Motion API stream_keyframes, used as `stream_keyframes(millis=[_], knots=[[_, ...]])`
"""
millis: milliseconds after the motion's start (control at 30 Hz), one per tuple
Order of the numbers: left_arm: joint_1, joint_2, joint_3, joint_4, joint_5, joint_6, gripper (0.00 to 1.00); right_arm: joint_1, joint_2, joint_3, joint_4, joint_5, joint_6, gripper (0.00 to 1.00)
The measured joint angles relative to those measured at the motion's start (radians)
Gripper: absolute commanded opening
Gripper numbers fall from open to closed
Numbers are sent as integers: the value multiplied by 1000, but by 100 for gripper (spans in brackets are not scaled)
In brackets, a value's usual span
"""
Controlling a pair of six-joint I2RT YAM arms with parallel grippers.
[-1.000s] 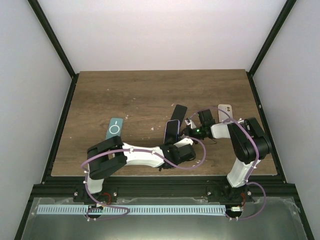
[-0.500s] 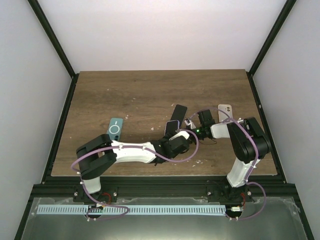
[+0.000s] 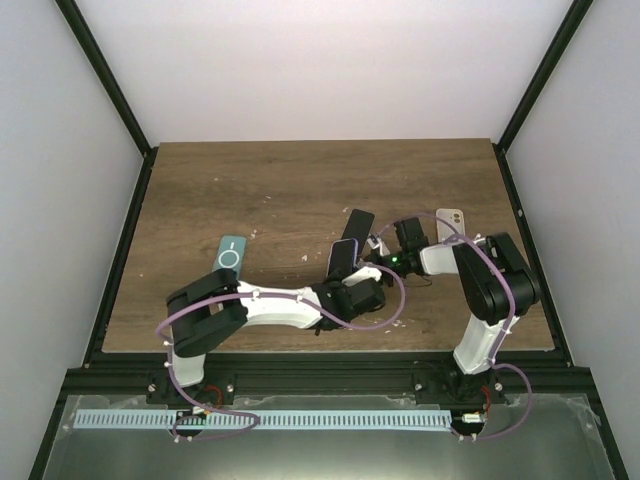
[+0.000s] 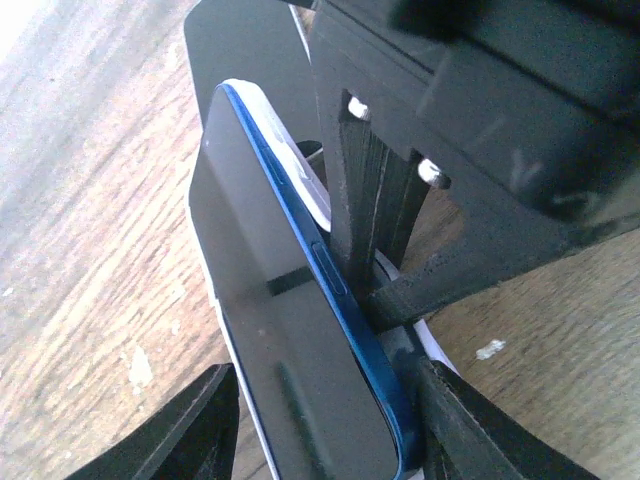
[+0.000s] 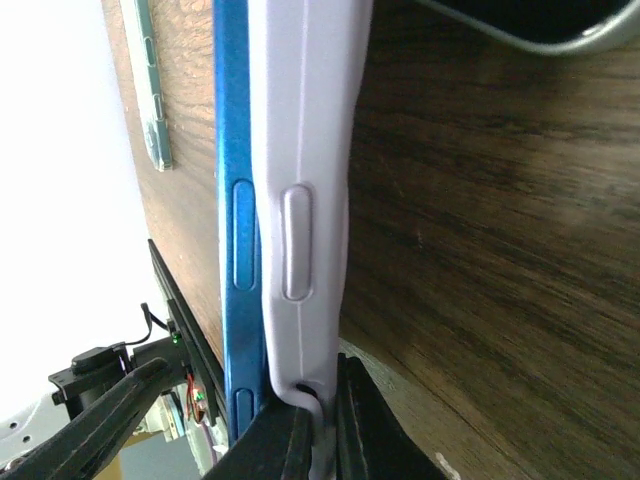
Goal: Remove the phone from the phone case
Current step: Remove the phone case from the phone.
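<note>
My right gripper will let go of the pale lavender case on the table (image 3: 410, 234) between the black phone and the white case.
A blue phone (image 3: 343, 260) with a dark screen stands on edge above the table, partly out of its pale lavender case (image 5: 305, 150). My left gripper (image 3: 346, 282) is shut on the phone; in the left wrist view its jaws (image 4: 320, 405) sit on either side of the phone (image 4: 290, 340). My right gripper (image 3: 374, 264) is shut on the case's rim (image 5: 322, 425). In the right wrist view the blue phone edge (image 5: 235, 200) lies beside the case wall. The right fingers (image 4: 375, 210) press against the pale lavender case edge (image 4: 300, 170).
A black phone (image 3: 358, 225) lies just behind the held one and also shows in the left wrist view (image 4: 240, 40). A teal case (image 3: 229, 258) lies to the left, a white case (image 3: 452, 222) at the right. The table's front edge (image 3: 330, 350) is near.
The left arm's elbow swung left and back again while its gripper shifted slightly around the phone. The phone tilted a little. The right arm has stayed put.
</note>
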Motion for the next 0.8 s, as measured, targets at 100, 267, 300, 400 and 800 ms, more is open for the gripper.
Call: stream_keyframes(millis=[100, 267, 300, 400, 800], knots=[[-10, 16, 0, -2, -58, 6, 46, 0, 1, 6, 2, -3, 0, 1], [-17, 29, -3, 4, -117, 4, 27, 3, 1, 15, 5, -8, 0, 1], [-19, 33, -2, 4, -129, 6, 21, 4, 1, 19, 8, -13, 0, 1], [-24, 50, 0, -2, -163, 7, 8, 8, 1, 25, 15, -19, 0, 1], [-16, 27, -4, -14, -209, 13, 0, 11, 0, 47, -3, -37, -24, 1]])
